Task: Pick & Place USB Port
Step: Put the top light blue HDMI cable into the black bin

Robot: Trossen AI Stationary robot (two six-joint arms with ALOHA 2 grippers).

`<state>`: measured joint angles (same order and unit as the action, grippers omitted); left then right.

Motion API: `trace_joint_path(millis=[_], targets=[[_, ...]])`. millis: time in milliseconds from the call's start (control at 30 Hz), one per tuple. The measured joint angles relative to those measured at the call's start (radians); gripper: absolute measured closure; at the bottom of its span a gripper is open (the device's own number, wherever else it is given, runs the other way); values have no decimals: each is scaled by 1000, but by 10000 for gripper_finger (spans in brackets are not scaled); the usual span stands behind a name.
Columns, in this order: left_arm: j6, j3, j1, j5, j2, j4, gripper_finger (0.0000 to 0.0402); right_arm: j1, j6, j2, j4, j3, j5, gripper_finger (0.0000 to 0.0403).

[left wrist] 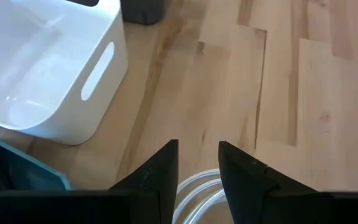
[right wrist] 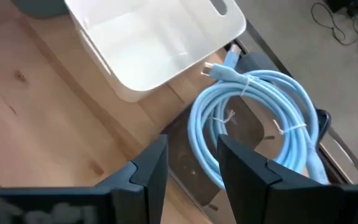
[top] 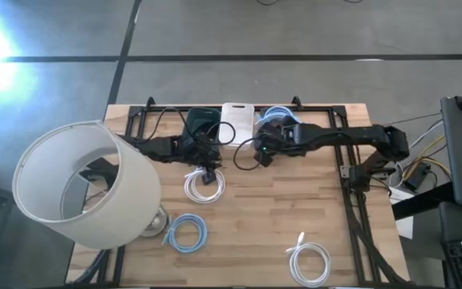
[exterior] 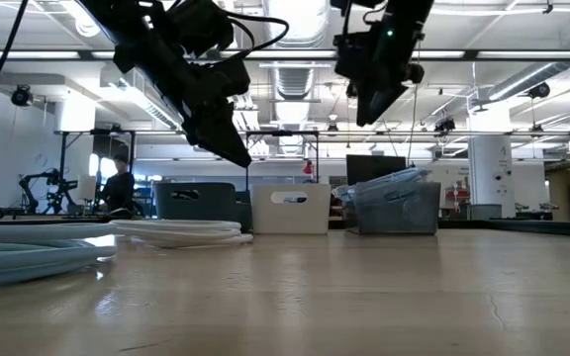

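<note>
My right gripper will grip the light blue coiled cable in the clear bin at the white tie point(top: 283, 111) point(right wrist: 293, 129) on the far side of the coil.
A white coiled USB cable point(top: 204, 185) lies flat on the table's middle; it also shows in the left wrist view point(left wrist: 194, 193) and the low view point(exterior: 181, 229). My left gripper point(left wrist: 198, 163) hangs open just above it, clear of it in the low view point(exterior: 234, 150). A light blue coiled cable point(right wrist: 253, 118) lies inside the clear bin point(top: 277, 117) at the far edge. My right gripper point(right wrist: 191, 158) is open and empty above that bin's near side, high over the table point(exterior: 372, 99).
A white bin point(top: 237, 120) and a dark bin point(top: 201, 121) stand beside the clear one at the far edge. A lamp with a large white shade point(top: 83, 185) fills the table's left. Another blue coil point(top: 187, 233) and a white coil point(top: 310, 263) lie near the front.
</note>
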<state>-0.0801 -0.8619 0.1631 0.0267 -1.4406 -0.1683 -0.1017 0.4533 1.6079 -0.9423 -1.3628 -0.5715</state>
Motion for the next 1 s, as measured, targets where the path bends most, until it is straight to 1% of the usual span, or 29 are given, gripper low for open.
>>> trace_joint_path(millis=[167, 267, 400, 600, 867, 1000], targets=[[-4, 0, -1, 0, 0, 0, 284, -23, 22, -68, -24, 33, 7, 265], [-5, 0, -1, 0, 0, 1, 284, -72, 31, -101, -22, 64, 50, 262], [-6, 0, -2, 0, 0, 3, 284, -159, -28, -111, -9, 99, 109, 263], [-6, 0, -2, 0, 0, 3, 284, -300, -81, -68, 74, 156, 224, 261], [-6, 0, -1, 0, 0, 3, 284, -457, -172, -6, 144, 161, 233, 268], [-6, 0, -2, 0, 0, 4, 284, -519, -177, 19, 172, 160, 233, 268]])
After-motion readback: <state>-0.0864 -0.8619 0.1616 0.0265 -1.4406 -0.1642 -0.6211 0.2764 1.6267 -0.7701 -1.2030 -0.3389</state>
